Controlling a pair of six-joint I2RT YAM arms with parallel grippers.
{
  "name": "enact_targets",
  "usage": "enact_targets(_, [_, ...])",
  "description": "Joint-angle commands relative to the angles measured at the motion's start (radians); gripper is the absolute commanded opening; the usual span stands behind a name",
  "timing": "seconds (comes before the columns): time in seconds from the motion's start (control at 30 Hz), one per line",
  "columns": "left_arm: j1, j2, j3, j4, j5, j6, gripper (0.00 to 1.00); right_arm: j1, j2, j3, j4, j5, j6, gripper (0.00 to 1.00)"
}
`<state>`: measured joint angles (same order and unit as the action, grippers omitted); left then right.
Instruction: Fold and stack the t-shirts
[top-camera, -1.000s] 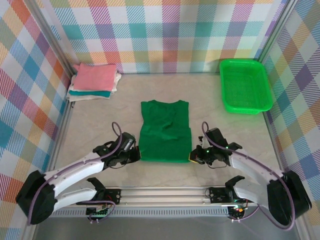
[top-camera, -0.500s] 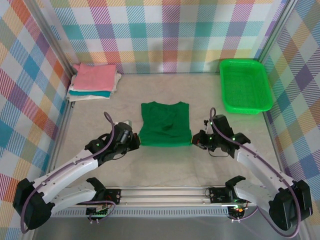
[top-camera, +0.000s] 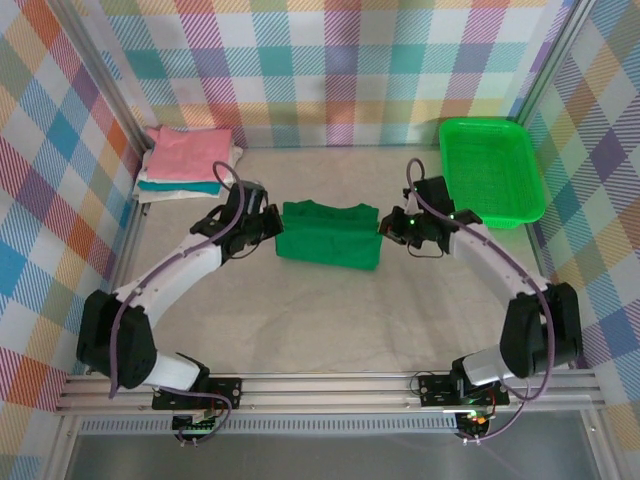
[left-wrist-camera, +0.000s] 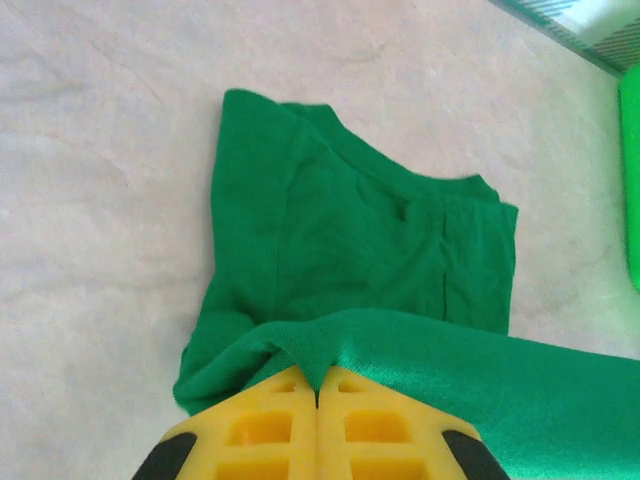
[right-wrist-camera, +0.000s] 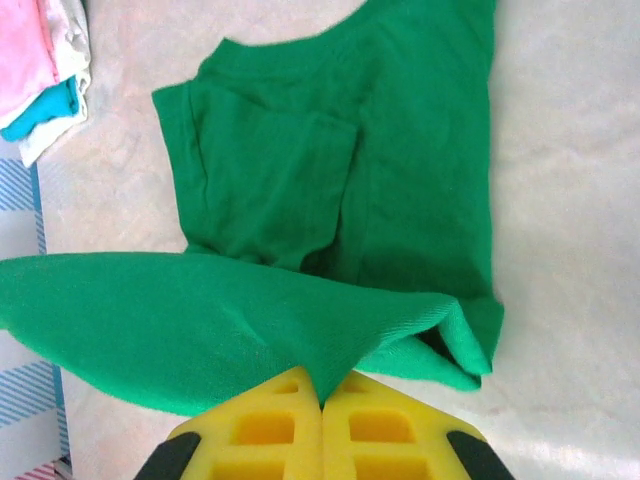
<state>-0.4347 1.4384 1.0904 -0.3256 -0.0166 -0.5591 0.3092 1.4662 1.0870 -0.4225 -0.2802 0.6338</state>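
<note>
The robot's left gripper needs to release the corner of the dark green t-shirt's hem (top-camera: 289, 188) (left-wrist-camera: 250, 52) just past the t-shirt's shoulder nearest the folded stack.
A dark green t-shirt (top-camera: 328, 237) lies mid-table, its lower half lifted and carried over its upper half. My left gripper (top-camera: 272, 226) is shut on the hem's left corner; its yellow fingers (left-wrist-camera: 262, 425) pinch green cloth (left-wrist-camera: 400, 350). My right gripper (top-camera: 385, 226) is shut on the hem's right corner, where yellow fingers (right-wrist-camera: 270, 425) pinch the raised fold (right-wrist-camera: 200, 320). Beneath the fold, the collar and sleeves lie flat (right-wrist-camera: 300, 170). A stack of folded shirts, pink on top with teal and white below (top-camera: 190, 160), rests at the far left corner.
A bright green plastic basket (top-camera: 490, 172) stands at the far right, close behind my right arm. Plaid walls enclose the table on three sides. Bare marbled tabletop (top-camera: 330, 320) stretches between the shirt and the arm bases.
Both grippers have carried the shirt's bottom hem away from the near edge toward the collar, folding the shirt in half. The arms now reach far out over the table.
</note>
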Motion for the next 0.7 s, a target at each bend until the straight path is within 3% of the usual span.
enact_targets(0.0, [0.022, 0.036, 0.065, 0.001, -0.018, 0.053, 0.00, -0.015, 0.053, 0.066, 0.030, -0.016, -0.041, 0.00])
enact_targets(0.17, [0.041, 0.036, 0.072, -0.001, 0.025, 0.057, 0.00, -0.019, 0.052, 0.080, 0.031, -0.029, -0.046, 0.00])
enact_targets(0.4, [0.028, -0.090, -0.059, 0.005, 0.061, 0.059, 0.00, -0.020, -0.061, -0.020, 0.018, -0.040, -0.026, 0.00])
enact_targets(0.67, [0.039, -0.084, -0.015, -0.018, 0.020, 0.108, 0.00, -0.022, -0.068, 0.009, 0.009, 0.019, -0.035, 0.00])
